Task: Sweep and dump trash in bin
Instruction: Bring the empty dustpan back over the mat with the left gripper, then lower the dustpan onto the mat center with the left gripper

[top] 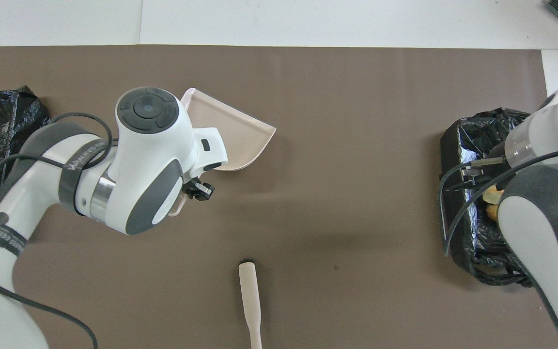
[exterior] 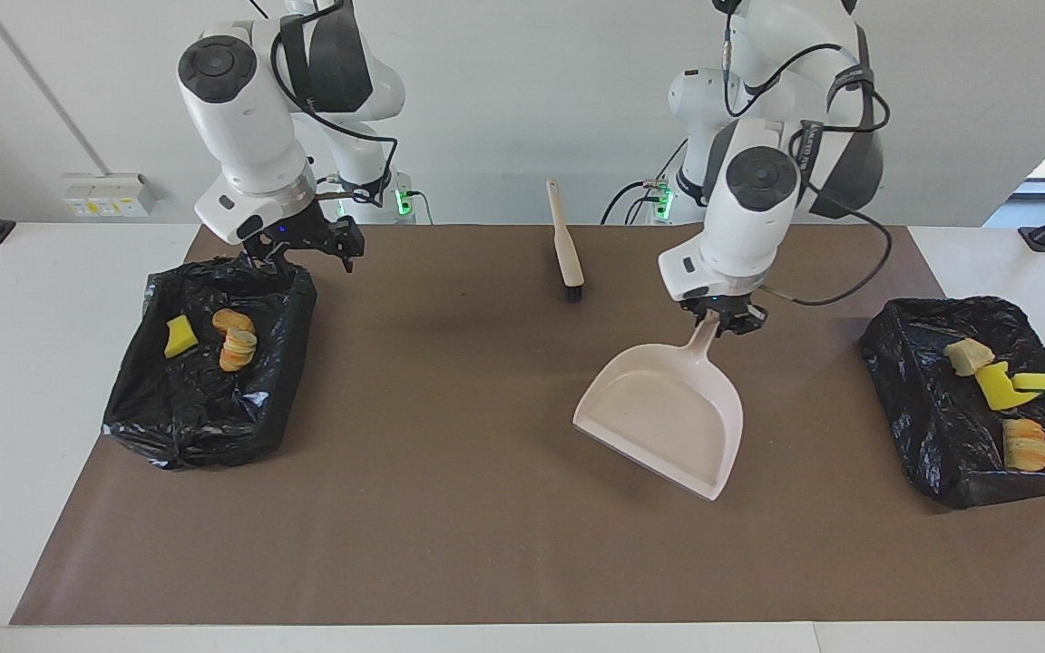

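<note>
The pink-beige dustpan, now over the mat's middle, will leave my left gripper on the brown mat [top: 261, 161] just beyond the cream brush, between the bins.
My left gripper [exterior: 718, 319] is shut on the handle of the pink-beige dustpan [exterior: 668, 417], over the middle of the brown mat [exterior: 450, 508]. The pan is empty and slopes down to the mat, handle up; it also shows under the left arm in the overhead view, dustpan [top: 233, 135]. Trash lies in both black-lined bins. The bin [exterior: 187, 417] at the right arm's end holds a yellow chunk [exterior: 180, 337] and tan chunks [exterior: 234, 340]. The bin [exterior: 931, 426] at the left arm's end holds yellow chunks [exterior: 999, 385] and tan chunks [exterior: 1026, 444]. My right gripper [exterior: 309, 254] hangs open and empty over that first bin's robot-side rim.
A cream brush [exterior: 566, 245] with black bristles lies on the mat close to the robots, midway between the arms; it shows as the brush [top: 250, 300] from above. White table [exterior: 24, 408] borders the mat at both ends.
</note>
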Controlling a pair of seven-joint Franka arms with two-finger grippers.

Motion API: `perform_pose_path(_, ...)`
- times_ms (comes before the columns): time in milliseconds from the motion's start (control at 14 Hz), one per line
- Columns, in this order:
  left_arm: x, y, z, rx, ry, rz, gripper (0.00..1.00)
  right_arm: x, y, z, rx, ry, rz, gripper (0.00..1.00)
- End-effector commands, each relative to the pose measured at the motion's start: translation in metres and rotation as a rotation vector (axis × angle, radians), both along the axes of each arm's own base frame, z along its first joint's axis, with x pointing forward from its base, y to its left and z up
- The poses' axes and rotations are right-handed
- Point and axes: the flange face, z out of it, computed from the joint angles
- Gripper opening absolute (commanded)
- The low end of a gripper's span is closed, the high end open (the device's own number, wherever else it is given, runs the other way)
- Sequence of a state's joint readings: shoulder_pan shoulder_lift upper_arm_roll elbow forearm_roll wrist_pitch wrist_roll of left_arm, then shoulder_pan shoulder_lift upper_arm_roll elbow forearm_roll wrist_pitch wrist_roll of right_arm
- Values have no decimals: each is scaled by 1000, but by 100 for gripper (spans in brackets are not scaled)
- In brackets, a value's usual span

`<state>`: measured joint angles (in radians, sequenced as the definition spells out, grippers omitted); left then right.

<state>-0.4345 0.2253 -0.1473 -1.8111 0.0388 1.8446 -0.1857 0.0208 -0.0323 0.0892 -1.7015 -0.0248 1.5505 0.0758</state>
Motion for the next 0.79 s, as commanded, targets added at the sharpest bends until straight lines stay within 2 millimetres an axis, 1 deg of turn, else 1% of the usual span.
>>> perform_pose_path(0, -27, -17, -16, -18, -34, 77, 0, -11, -4, 18, 4, -18, 14, 100)
perform_pose_path(72, -33, -23, -21, -21, -29, 95, 0, -15, -3, 20, 9, -7, 13, 100)
perform_pose_path(143, -37, -24, -27, -19, -18, 100, 0, -17, -3, 22, 9, -2, 13, 100)
perform_pose_path(215, -42, -29, -33, -28, -14, 100, 0, -17, -2, 25, 11, -9, 14, 100)
perform_pose_path(286, -49, -34, -39, -43, -13, 104, 0, -17, -2, 34, 11, -28, 15, 100)
perform_pose_path(430, -50, -38, -47, -65, -24, 116, 0, -14, -2, 54, 11, -71, 17, 100)
perform_pose_path(501, -55, -45, -55, -61, -20, 118, 0, -11, -2, 55, 5, -76, 15, 100)
perform_pose_path(716, -57, -50, -56, -68, -23, 133, 0, -7, -5, 53, 2, -75, 22, 100)
